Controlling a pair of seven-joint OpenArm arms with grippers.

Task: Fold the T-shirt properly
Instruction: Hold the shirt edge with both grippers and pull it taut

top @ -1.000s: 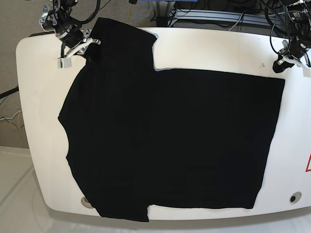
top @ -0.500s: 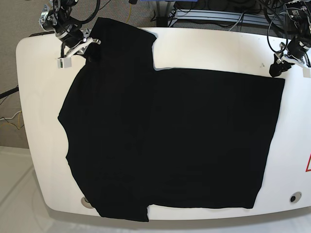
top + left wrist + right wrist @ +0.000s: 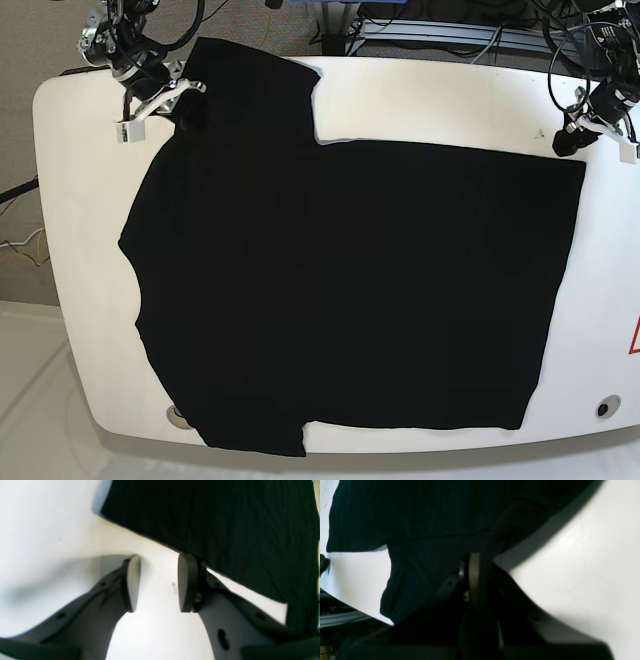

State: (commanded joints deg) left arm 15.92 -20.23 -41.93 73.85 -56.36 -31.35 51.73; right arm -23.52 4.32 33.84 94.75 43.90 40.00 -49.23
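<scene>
The T-shirt's edge is just past the open fingers of my left gripper, so next my left gripper moves in over that edge and pinches it near the T-shirt's corner [image 3: 112, 513].
The black T-shirt [image 3: 350, 290] lies spread flat on the white table [image 3: 450, 100], with one sleeve reaching the far left corner. My right gripper [image 3: 165, 100] sits at that sleeve. In the right wrist view it [image 3: 472, 580] is shut on a fold of the T-shirt [image 3: 420, 517], and the cloth there is lifted and casts a shadow. My left gripper [image 3: 572, 135] hovers at the shirt's far right corner. In the left wrist view it [image 3: 158, 582] is open over bare table, and the T-shirt [image 3: 225, 517] edge lies just past its right finger.
Cables and a metal frame [image 3: 440, 35] run behind the table's far edge. Round holes sit in the tabletop near the front left [image 3: 178, 415] and front right [image 3: 606, 407]. A red mark [image 3: 635, 335] shows at the right edge.
My left gripper has shifted slightly left, closer to the shirt's far right corner. The right gripper and the shirt have hardly moved.
</scene>
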